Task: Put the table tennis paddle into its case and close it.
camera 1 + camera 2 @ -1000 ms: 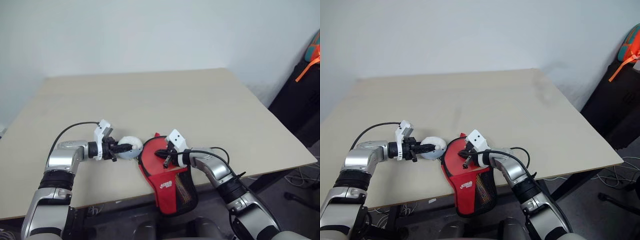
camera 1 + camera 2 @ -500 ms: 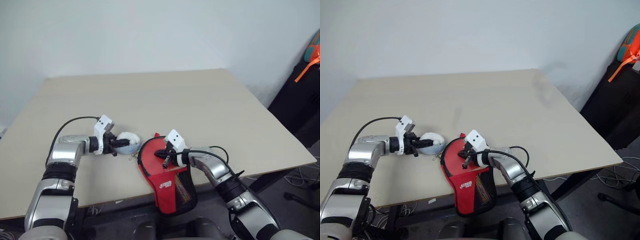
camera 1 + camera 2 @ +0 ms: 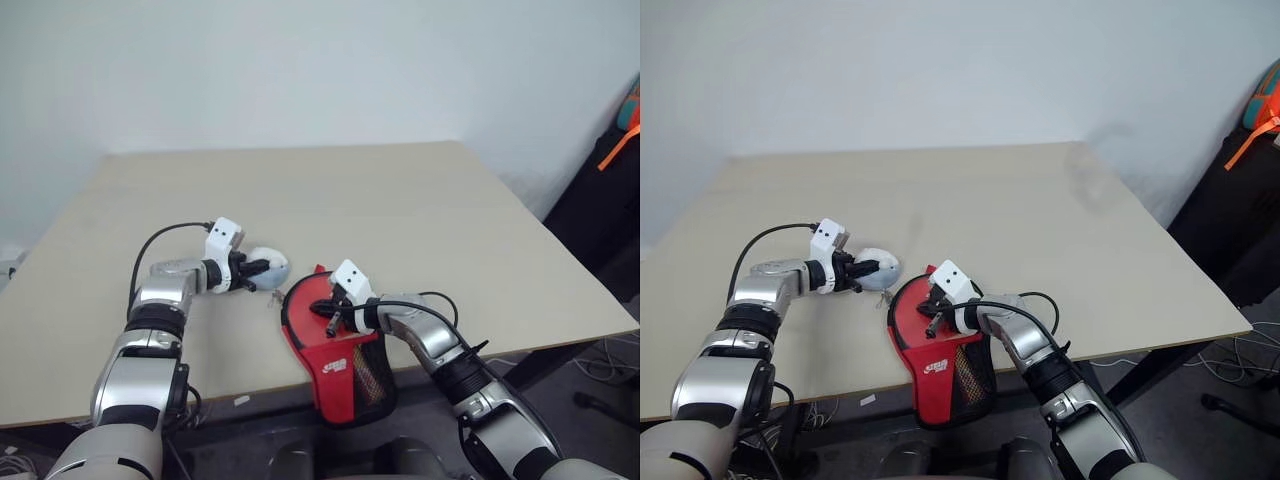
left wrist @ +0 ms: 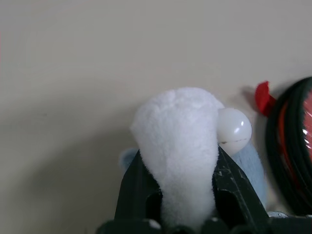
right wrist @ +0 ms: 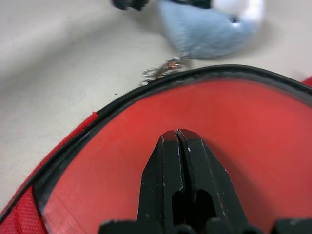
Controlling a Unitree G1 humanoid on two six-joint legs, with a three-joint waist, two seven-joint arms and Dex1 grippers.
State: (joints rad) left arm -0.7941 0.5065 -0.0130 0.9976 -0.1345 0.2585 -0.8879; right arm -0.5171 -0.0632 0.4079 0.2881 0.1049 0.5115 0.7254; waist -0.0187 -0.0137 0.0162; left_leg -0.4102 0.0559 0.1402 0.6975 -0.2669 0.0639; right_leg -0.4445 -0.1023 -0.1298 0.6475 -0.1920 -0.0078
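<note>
The robot's left gripper needs to let go of the plush charm on the far rim of the case (image 3: 342, 270), close beside the right gripper.
The case (image 3: 338, 372) lies at the table's front edge, its red side with white logo and black mesh hanging over the edge. Inside its black zip rim (image 5: 146, 90) shows the smooth red face of the table tennis paddle (image 5: 253, 141); the handle is hidden. My right gripper (image 3: 330, 317) is shut, its fingertips (image 5: 178, 139) resting on that red face. Just left of the case's round end, my left gripper (image 3: 258, 268) is shut on a small white and pale-blue plush charm (image 4: 180, 141), which a short chain (image 5: 165, 68) joins to the rim.
The beige table (image 3: 330, 200) stretches wide behind the case. Its front edge runs under the case and its right edge lies near dark gear with an orange strap (image 3: 618, 145). A black cable (image 3: 425, 300) loops beside my right wrist.
My left gripper has carried the plush charm farther across the table and a little to the right, alongside the case's round end. The right gripper has stayed on the red face.
</note>
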